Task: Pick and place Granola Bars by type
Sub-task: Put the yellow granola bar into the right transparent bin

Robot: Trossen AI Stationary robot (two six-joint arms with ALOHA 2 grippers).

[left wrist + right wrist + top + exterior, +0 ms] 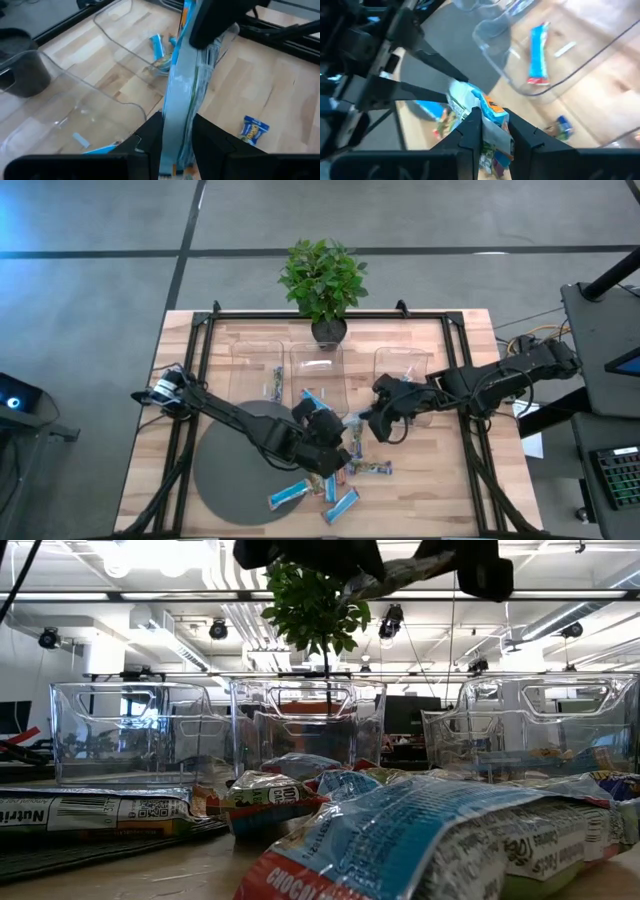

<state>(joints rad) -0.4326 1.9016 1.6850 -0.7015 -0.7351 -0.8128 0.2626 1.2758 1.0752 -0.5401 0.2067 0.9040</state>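
Next, my right gripper lets go of the pale blue-and-white granola bar in the clear tray (405, 407) farthest from the grey mat.
One granola bar (352, 424), in a pale blue-and-white wrapper with orange and green, hangs in the air over the middle of the table. My left gripper (335, 436) is shut on one end of it and my right gripper (368, 420) on the other. The low view shows the bar (400, 575) high above the table between the two hands. Several loose bars (340, 502) lie flat on the wood near the front edge. One blue bar (315, 402) lies in the middle clear tray (318, 360). My left gripper pinches the bar's end (176, 125) between its two fingers, the wrapper standing edge-on between them. The fingers slant down from the table's left. The bar is lifted clear and runs on toward my right gripper (215, 20). My right gripper pinches the bar's other end (492, 117) between its two fingers, slanting down from the table's right. The bar is clear of the table. Its far part (460, 95) reaches the left gripper's thin fingers (427, 92).
Three clear trays stand in a row at the far side; the left one (258, 360) holds a bar, and the right one (405, 365) lies under my right arm. A grey round mat (230, 475) lies at the front left. A potted plant (322, 280) stands at the far edge.
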